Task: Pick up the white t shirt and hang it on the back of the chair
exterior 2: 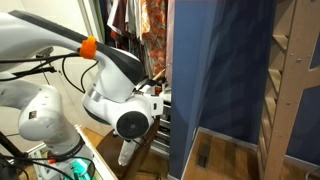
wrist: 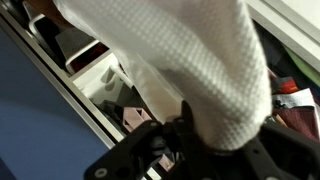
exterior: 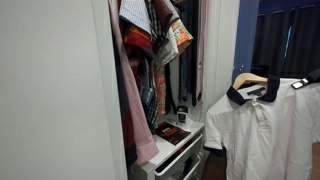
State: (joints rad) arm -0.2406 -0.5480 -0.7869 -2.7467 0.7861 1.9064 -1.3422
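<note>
Next, I open my gripper and let go of the white t shirt, now held up next to the open wardrobe, low down (exterior: 248, 161) beside the white drawer unit, below the blue panel.
The white t shirt (exterior: 265, 125) has a dark collar and hangs on a light wooden hanger (exterior: 250, 80) at the right of an exterior view, held up next to the open wardrobe. In the wrist view its white waffle fabric (wrist: 190, 60) covers the upper middle of the picture and runs down between my gripper's (wrist: 215, 140) dark fingers, which are shut on it. A dark gripper finger shows at the shirt's shoulder in one exterior view; in the other the white arm (exterior 2: 120, 95) shows, beside a blue panel. A brown sliver (exterior: 316, 155) at the right edge may be the chair; I cannot tell.
The open wardrobe holds pinkish and patterned garments (exterior: 145, 60). A white drawer unit (exterior: 178, 152) stands below them and shows in the wrist view (wrist: 95, 80). A tall blue panel (exterior 2: 220, 80) and wooden shelving (exterior 2: 295, 90) stand close to the arm.
</note>
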